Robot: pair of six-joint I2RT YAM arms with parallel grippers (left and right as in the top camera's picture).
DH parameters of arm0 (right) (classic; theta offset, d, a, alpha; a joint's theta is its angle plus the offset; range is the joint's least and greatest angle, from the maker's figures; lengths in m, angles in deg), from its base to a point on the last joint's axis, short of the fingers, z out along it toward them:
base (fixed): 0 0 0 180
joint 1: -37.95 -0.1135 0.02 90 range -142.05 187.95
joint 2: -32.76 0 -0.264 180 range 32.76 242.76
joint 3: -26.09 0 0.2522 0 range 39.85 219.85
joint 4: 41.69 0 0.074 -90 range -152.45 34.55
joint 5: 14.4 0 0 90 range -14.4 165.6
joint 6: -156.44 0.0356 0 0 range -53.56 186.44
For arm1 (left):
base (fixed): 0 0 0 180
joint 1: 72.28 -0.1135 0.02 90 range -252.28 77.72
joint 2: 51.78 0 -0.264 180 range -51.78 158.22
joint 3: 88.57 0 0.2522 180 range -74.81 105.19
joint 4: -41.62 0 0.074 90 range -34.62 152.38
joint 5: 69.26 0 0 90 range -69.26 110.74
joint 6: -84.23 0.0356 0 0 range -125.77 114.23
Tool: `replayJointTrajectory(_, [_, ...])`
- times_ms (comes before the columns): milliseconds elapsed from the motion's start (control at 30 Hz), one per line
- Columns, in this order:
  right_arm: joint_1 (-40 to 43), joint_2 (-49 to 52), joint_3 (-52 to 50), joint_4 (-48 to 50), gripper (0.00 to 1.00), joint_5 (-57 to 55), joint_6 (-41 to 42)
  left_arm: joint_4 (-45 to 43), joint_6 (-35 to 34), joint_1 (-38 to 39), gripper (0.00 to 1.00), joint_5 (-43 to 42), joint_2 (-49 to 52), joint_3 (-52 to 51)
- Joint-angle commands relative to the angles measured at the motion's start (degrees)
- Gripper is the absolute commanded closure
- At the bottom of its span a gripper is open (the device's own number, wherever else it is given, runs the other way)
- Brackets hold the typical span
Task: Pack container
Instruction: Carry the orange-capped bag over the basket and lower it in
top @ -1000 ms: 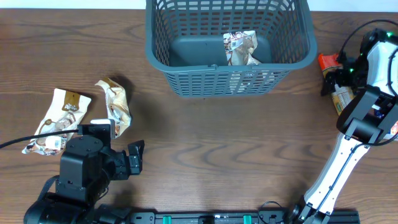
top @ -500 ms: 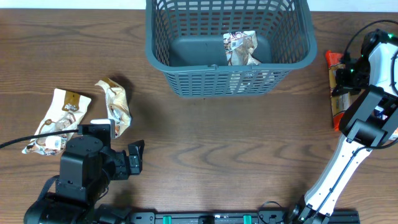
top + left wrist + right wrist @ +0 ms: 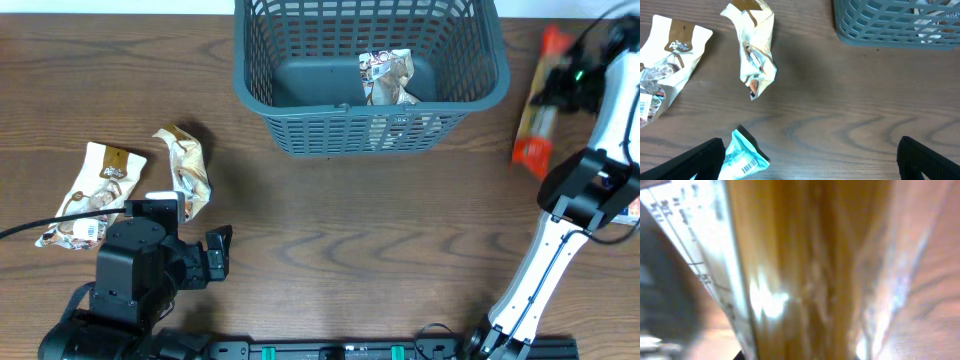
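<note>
I will use my right gripper to set the long orange packet free so that it rests on top of the snack packet inside the container (image 3: 395, 57).
The container (image 3: 300, 130), a dark grey-blue slotted basket, stands at the back centre with one snack packet (image 3: 385, 75) inside. To its right my right gripper (image 3: 566, 88) is shut on a long orange packet (image 3: 532, 130), which hangs blurred above the table. That orange packet (image 3: 805, 270) fills the right wrist view and hides the fingers. My left gripper (image 3: 215, 255) is open well above the table at the front left. Its fingers (image 3: 705, 157) stand wide apart, with a light blue packet (image 3: 746, 156) beside the left one. The container's corner (image 3: 890, 30) shows top right in the left wrist view.
Two cream and brown packets lie at the left: a flat one (image 3: 95, 190) and a crumpled one (image 3: 187, 165). In the left wrist view they appear as the flat packet (image 3: 665, 65) and the crumpled packet (image 3: 756, 55). The right arm's white link (image 3: 545, 260) rises at the right edge.
The right gripper has shut on the orange packet and lifted it off the table, swinging it up and towards the back. The left arm and the packets at the left have not moved.
</note>
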Motion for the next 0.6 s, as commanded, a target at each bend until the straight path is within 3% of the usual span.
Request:
replayJointTrajectory(0, [-0.5, -9.38, 13.42, 0.66, 0.99, 8.57, 5.97, 0.15, 0.76, -0.26, 0.01, 0.48, -0.04, 0.42])
replayJointTrajectory(100, [-0.5, -15.19, 20.26, 2.01, 0.99, 8.59, 8.72, 0.15, 0.76, -0.26, 0.01, 0.48, -0.04, 0.42])
replayJointTrajectory(300, [-2.05, -28.5, 20.28, 12.81, 0.99, 10.64, 17.29, 0.15, 0.76, -0.26, 0.01, 0.48, -0.04, 0.42])
replayJointTrajectory(567, [-14.29, -31.61, 19.39, 34.45, 0.99, 11.1, 22.84, 0.13, 0.76, -0.26, 0.01, 0.48, -0.04, 0.42])
